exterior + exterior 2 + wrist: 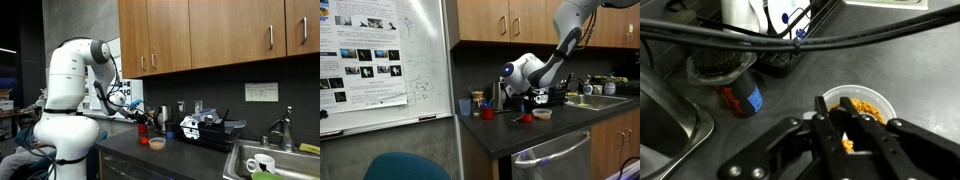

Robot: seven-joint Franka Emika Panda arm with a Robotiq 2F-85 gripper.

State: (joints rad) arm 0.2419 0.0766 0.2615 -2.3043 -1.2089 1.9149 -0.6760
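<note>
Next, my gripper releases the small spoon, now still held up off to the side of the bowl, in the small white bowl of orange-yellow food (pixel 158 142) (pixel 862 112), so that it leans on the bowl's rim.
My gripper (pixel 837 105) hangs up off to the side of a small white bowl (pixel 876 103) of orange-yellow crumbly food on the dark counter. The fingers are drawn close together on a thin utensil that looks like a small spoon (pixel 846 142), with a little of the food showing between them. In both exterior views the gripper (pixel 143 124) (pixel 527 108) sits up over the counter next to the bowl (pixel 157 143) (pixel 542 114). A black piece (pixel 528 118) shows at the fingertips.
A red and blue can (pixel 741 98) stands left of the bowl under a metal piece. A dish rack (pixel 208 128) and a sink (pixel 262 160) lie further along the counter. A red cup (pixel 488 113) stands near the whiteboard (pixel 390 60). Cabinets (pixel 220 30) hang overhead.
</note>
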